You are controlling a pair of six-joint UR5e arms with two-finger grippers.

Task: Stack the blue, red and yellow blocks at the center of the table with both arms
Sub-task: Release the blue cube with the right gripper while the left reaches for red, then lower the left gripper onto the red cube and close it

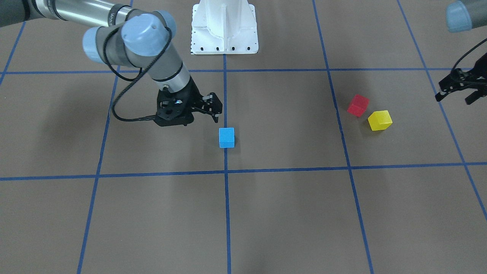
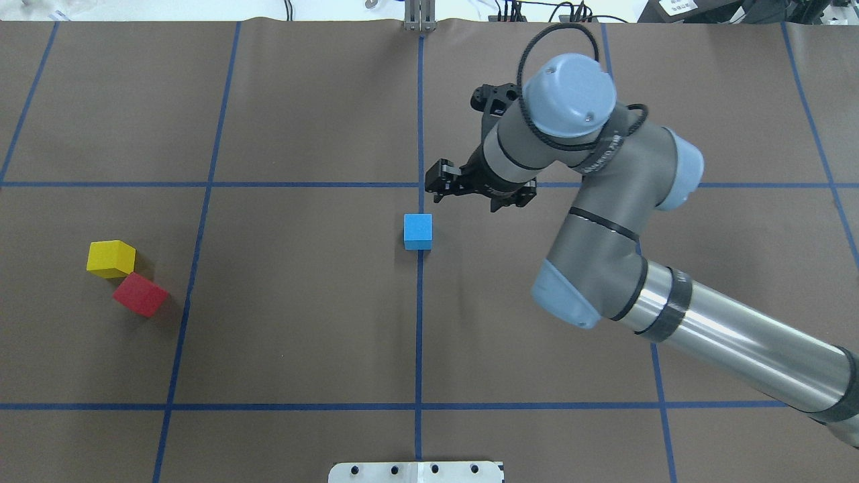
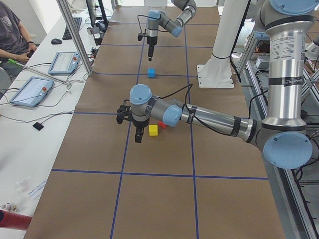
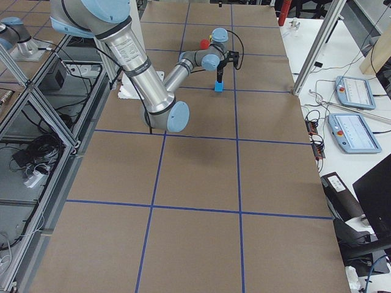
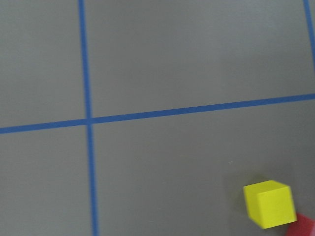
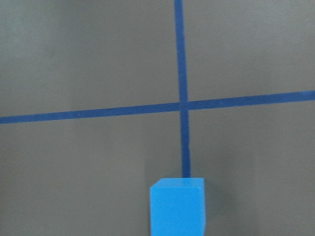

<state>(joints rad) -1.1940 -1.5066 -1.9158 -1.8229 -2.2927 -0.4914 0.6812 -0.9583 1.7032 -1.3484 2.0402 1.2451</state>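
Note:
My left gripper is to go next to the red block that is beside the yellow block, and it will close around the red block's sides [image 1: 358, 105] [image 5: 301, 226].
The blue block [image 1: 226, 137] [image 2: 417, 231] sits alone on the centre tape line of the table [image 1: 289, 213]. My right gripper [image 1: 216, 108] [image 2: 437, 182] hovers above it, open and holding nothing. In the right wrist view the blue block [image 6: 177, 206] is at the bottom edge. The red block [image 1: 358, 105] [image 2: 139, 295] and the yellow block [image 1: 379, 120] [image 2: 111, 259] lie next to each other on the robot's left side. My left gripper [image 1: 454, 99] hangs open beside them, out toward the table's end. The left wrist view shows the yellow block [image 5: 269, 203] at lower right.
The white pedestal base [image 1: 224, 28] stands at the robot's edge of the table. Along the far side in the left view are a metal post [image 3: 75, 37], teach pendants [image 3: 31, 90] and a seated person [image 3: 12, 35].

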